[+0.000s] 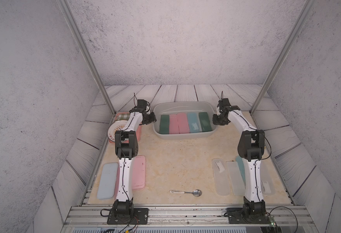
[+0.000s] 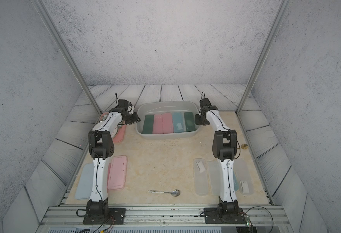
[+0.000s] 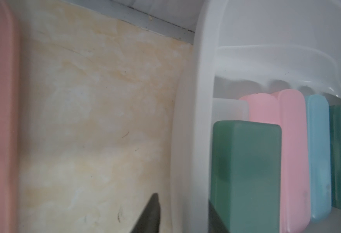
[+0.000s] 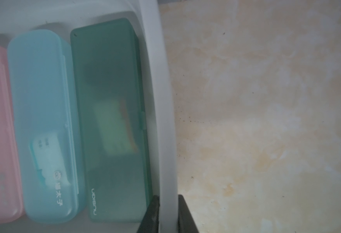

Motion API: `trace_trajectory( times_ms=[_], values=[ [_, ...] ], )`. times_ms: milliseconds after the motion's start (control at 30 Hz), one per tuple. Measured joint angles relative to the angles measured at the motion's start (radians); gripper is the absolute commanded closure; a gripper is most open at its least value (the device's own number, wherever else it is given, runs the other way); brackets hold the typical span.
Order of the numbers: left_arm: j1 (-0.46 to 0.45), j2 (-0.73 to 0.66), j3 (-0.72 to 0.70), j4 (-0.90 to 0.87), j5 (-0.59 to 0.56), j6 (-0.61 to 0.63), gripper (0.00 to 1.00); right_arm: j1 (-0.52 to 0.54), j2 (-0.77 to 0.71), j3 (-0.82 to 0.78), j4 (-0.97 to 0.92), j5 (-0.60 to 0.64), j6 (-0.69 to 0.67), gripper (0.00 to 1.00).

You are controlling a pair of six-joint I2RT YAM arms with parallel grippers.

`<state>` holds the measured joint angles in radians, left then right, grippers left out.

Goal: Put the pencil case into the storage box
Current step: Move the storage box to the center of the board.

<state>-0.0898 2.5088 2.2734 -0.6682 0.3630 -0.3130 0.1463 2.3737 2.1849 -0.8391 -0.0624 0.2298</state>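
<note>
My right gripper is holding the storage box. It will let go of it on the middle of the table, nearer the spoon (image 1: 182, 144).
The light grey storage box (image 1: 183, 136) (image 2: 166, 137) stands at the back middle of the table. Several pencil cases lie side by side in it: dark green (image 1: 164, 124), two pink (image 1: 178, 123), blue (image 1: 194, 122) and dark green (image 1: 205, 122). My left gripper (image 1: 153, 120) (image 3: 182, 199) straddles the box's left wall (image 3: 187, 141), open, its outer finger (image 3: 152, 209) a little off the rim. My right gripper (image 1: 215, 121) (image 4: 168, 196) is shut on the box's right wall (image 4: 163, 100), one finger inside beside the dark green case (image 4: 113, 121).
A pink tray (image 1: 123, 117) with checked cloth and a round plate (image 1: 115, 129) sit behind my left arm. Blue (image 1: 107, 180) and pink (image 1: 139, 172) pencil cases lie front left, clear pencil cases (image 1: 220, 177) front right. A spoon (image 1: 187, 192) lies near the front edge.
</note>
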Motion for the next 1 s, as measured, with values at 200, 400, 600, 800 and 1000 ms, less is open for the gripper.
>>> trace_trajectory(
  times_ms=[200, 400, 600, 800, 1000],
  values=[
    [-0.007, -0.016, -0.024, 0.003, -0.012, -0.018, 0.88, -0.001, -0.007, -0.042, 0.019, -0.018, 0.002, 0.85],
    [-0.008, -0.137, -0.218, 0.023, -0.042, -0.018, 1.00, 0.000, -0.126, -0.247, 0.098, -0.051, 0.032, 0.89],
    [-0.008, -0.266, -0.419, 0.048, -0.042, 0.012, 1.00, 0.010, -0.282, -0.491, 0.151, -0.074, 0.063, 0.92],
    [-0.008, -0.399, -0.631, 0.099, -0.030, 0.043, 1.00, 0.036, -0.443, -0.722, 0.195, -0.074, 0.101, 0.92],
    [-0.002, -0.513, -0.797, 0.135, -0.036, 0.060, 1.00, 0.077, -0.544, -0.848, 0.199, -0.057, 0.127, 0.91]
  ],
)
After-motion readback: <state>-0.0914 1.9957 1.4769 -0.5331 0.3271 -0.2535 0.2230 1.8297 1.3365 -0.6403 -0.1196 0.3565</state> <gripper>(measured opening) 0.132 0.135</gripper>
